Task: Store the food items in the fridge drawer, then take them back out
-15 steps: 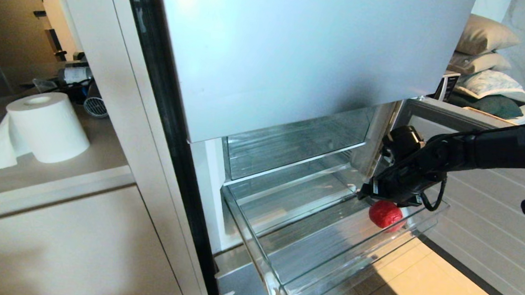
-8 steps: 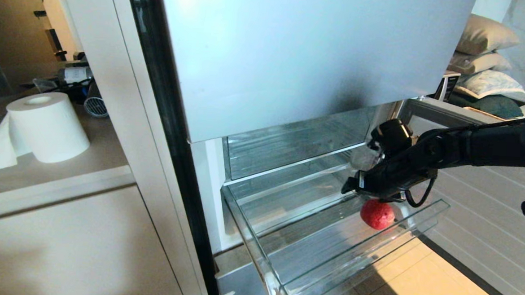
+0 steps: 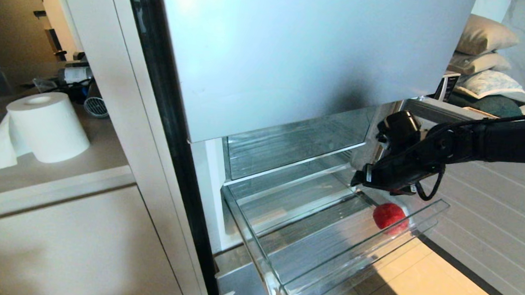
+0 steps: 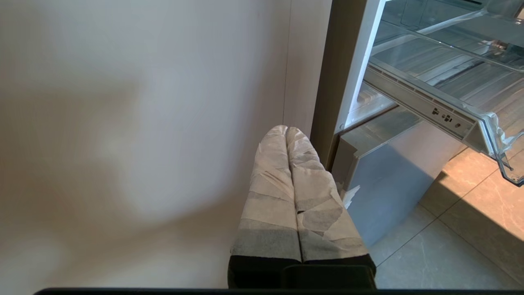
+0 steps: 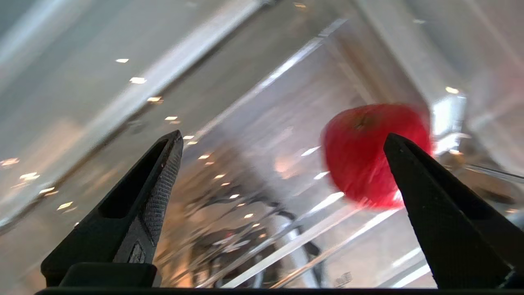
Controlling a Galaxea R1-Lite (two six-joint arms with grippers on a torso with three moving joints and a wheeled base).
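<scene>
The red fruit is in the clear fridge drawer. My right gripper will go to it next and close across the fruit's middle [image 3: 389,216] [image 5: 377,155], below its stem.
A red round fruit [image 3: 390,216] with a small dark stem spot lies on the ribbed floor of the pulled-out clear fridge drawer [image 3: 257,250], near its right front corner. My right gripper [image 3: 358,181] hangs open just above the drawer, up and left of the fruit, touching nothing. In the right wrist view the fruit [image 5: 364,155] sits beyond the right gripper [image 5: 283,135], close to one black fingertip [image 5: 409,164], with nothing between the fingers. My left gripper [image 4: 286,130] is shut and parked low beside the beige cabinet wall, its taped fingers [image 4: 270,184] pressed together.
A taller clear bin [image 3: 289,144] sits above the drawer under the grey-blue door panel [image 3: 294,54]. A paper roll [image 3: 48,125] stands on the counter at left. A ribbed white surface [image 3: 488,213] lies right of the drawer, with tiled floor [image 3: 417,286] below.
My right gripper has lifted off the fruit, staying open. The fruit has shifted slightly right along the drawer floor. The left arm has not moved.
</scene>
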